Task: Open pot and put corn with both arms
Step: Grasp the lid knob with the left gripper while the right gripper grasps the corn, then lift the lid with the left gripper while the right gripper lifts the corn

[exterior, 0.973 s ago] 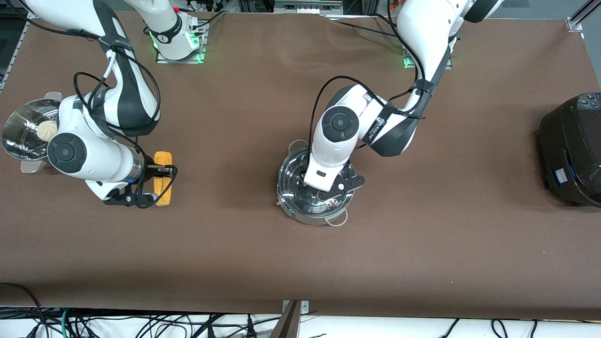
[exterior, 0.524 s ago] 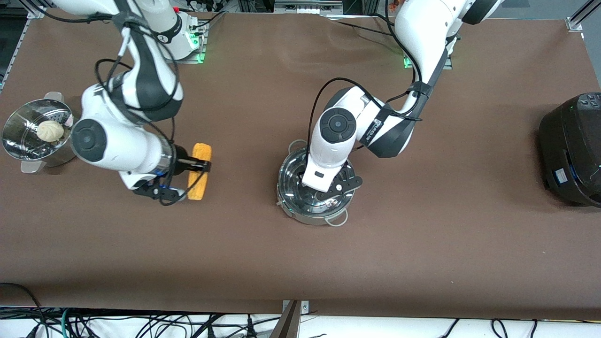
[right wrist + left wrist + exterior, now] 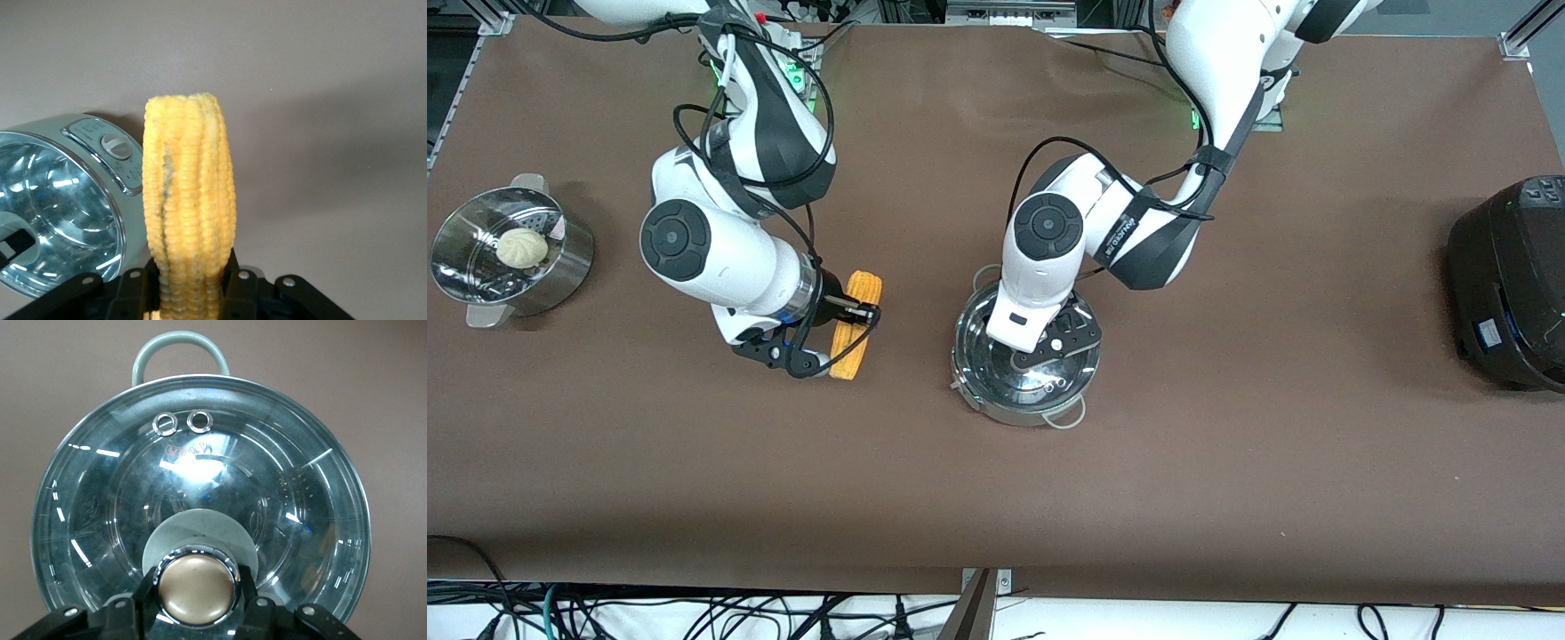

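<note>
Next, my left gripper sets the glass lid down and lets go of it on the bare table (image 3: 1264,327) between the steel pot and the black cooker.
The steel pot (image 3: 996,404) stands mid-table with its glass lid (image 3: 987,356) on it. My left gripper (image 3: 1030,356) is over the lid, shut on the lid's round knob (image 3: 197,587), with a finger on each side of it. A loop handle (image 3: 180,350) of the pot shows past the lid (image 3: 200,473). My right gripper (image 3: 860,317) is shut on the yellow corn (image 3: 855,329) around its middle and holds it over the table beside the pot, toward the right arm's end. In the right wrist view the corn (image 3: 190,193) stands between the fingers, with the pot (image 3: 57,213) close beside it.
A perforated steamer pot (image 3: 560,267) with a pale bun (image 3: 522,247) stands at the right arm's end of the table. A large black cooker (image 3: 1507,284) stands at the left arm's end.
My right arm has carried the corn from beside the steamer pot toward the steel pot. My left gripper has shifted slightly over the lid.
</note>
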### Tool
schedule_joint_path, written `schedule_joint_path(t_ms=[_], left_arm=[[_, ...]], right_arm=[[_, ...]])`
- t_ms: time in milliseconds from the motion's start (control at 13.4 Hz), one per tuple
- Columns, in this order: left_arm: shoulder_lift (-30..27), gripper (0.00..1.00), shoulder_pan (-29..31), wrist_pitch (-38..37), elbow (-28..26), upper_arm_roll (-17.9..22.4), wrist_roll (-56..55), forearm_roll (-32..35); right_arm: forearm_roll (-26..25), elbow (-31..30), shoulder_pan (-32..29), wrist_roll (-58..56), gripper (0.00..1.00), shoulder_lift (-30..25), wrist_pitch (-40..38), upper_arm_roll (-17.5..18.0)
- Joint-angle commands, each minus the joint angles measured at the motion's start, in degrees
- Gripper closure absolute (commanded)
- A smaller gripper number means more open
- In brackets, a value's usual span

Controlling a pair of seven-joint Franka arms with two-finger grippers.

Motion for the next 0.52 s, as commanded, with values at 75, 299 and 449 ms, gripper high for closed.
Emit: schedule_joint_path(t_ms=[75,299,449], left_arm=[[0.4,1.0,-0.3,-0.3,1.6,0.2,-0.2,2.6],[-2.7,1.0,1.8,-11.3,4.9,-0.4,-0.1,2.0],[-7.5,1.0,3.6,-18.9,7.2,-0.4,4.1,1.9]], right_arm=[[2.0,2.0,0.1,0.7,1.0,0.8,-0.2,-0.2],[5.8,3.0,0.1,1.0,1.0,0.7,-0.3,-0.2],[6.8,3.3,0.1,1.0,1.0,0.5,-0.7,-0.2]])
